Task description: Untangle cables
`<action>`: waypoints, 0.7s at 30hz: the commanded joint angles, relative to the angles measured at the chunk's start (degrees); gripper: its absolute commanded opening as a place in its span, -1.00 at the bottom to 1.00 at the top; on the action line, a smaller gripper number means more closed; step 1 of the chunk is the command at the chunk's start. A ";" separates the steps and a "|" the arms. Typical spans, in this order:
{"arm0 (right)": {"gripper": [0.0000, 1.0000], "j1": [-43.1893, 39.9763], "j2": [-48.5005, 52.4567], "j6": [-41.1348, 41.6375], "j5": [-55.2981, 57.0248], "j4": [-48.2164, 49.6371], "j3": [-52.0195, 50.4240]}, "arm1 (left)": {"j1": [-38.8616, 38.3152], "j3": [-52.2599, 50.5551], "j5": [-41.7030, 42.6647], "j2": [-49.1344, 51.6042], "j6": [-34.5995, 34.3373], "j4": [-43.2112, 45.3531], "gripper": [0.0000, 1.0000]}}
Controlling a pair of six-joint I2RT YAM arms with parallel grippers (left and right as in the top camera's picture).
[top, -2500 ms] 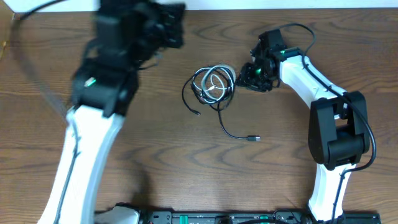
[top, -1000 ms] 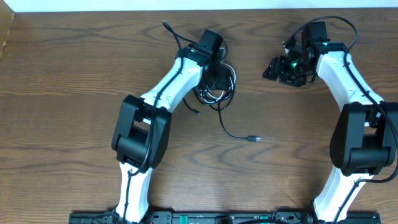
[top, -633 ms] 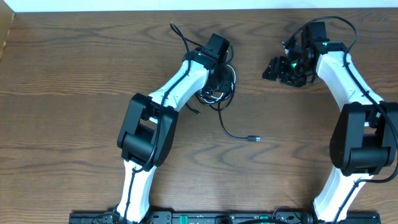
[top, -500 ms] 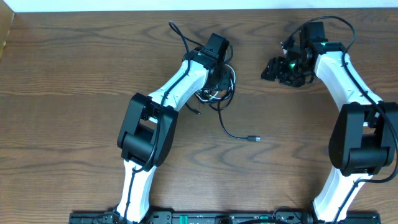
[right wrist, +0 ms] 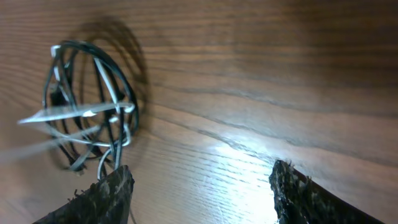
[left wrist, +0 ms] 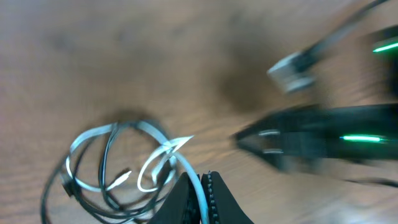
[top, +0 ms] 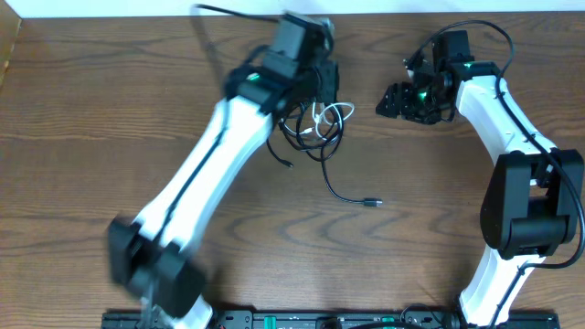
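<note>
My left gripper needs to lower the piece of white cable it holds, which winds through the black cable's loops, then open and take another white loop in the coil (top: 350, 109).
The black and white cables lie tangled in one small coil (top: 315, 126) on the wooden table. The black cable's (top: 343, 194) tail runs down-right to a plug (top: 371, 203). My left gripper (top: 318, 87) is above the coil's far side, blurred. In the left wrist view it (left wrist: 202, 193) is shut on a strand of the white cable (left wrist: 158, 144), which rises from the coil; the black cable (left wrist: 107, 155) loops through it. My right gripper (top: 391, 100) is open and empty to the right of the coil. The right wrist view shows its open fingers (right wrist: 106, 199) with the coil (right wrist: 93, 106) at the left.
The table's far edge (top: 384, 13) runs along the top. The right gripper's body (left wrist: 311, 134) shows blurred in the left wrist view, close to the right of the coil. Thick black robot cords arch over both arms.
My left arm has swung and risen with the white strand held, and the coil has loosened and shifted slightly. My right gripper has edged left toward the coil.
</note>
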 commanded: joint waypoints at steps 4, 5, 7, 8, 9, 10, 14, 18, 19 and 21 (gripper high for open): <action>0.35 0.26 -0.96 -1.70 -3.21 1.53 -0.15 | 0.26 0.46 0.98 -8.15 0.26 1.55 -0.85; 0.34 0.26 -0.96 -1.70 -3.30 1.57 -0.15 | 0.24 0.46 1.01 -9.05 0.26 2.19 -0.85; 0.34 0.26 -0.96 -1.73 -3.72 1.53 -0.15 | 0.26 0.46 0.98 -10.58 0.26 3.34 -0.85; 0.34 0.26 -0.96 -1.75 -3.85 1.51 -0.15 | 0.24 0.46 1.01 -11.15 0.24 3.82 -0.85; 0.34 0.26 -0.96 -1.75 -3.91 1.49 -0.15 | 0.24 0.46 1.01 -11.69 0.24 4.24 -0.85; 0.34 0.26 -0.96 -1.75 -4.11 1.49 -0.15 | 0.24 0.46 1.01 -11.98 0.24 4.39 -0.85; 0.34 0.26 -0.96 -1.73 -4.31 1.49 -0.15 | 0.24 0.46 1.70 -12.35 0.24 3.37 -0.85; 0.33 0.22 -0.96 -1.70 -4.26 1.51 -0.15 | 0.07 0.15 2.51 -11.10 0.24 -1.11 -0.85; 0.33 0.11 -0.96 -1.70 -4.26 1.51 -0.15 | 0.07 0.04 2.54 -10.49 0.22 -2.58 -0.85; 0.33 -0.22 -0.96 -1.68 -4.26 1.51 -0.15 | 0.07 -0.17 2.51 -8.85 0.24 -5.62 -0.86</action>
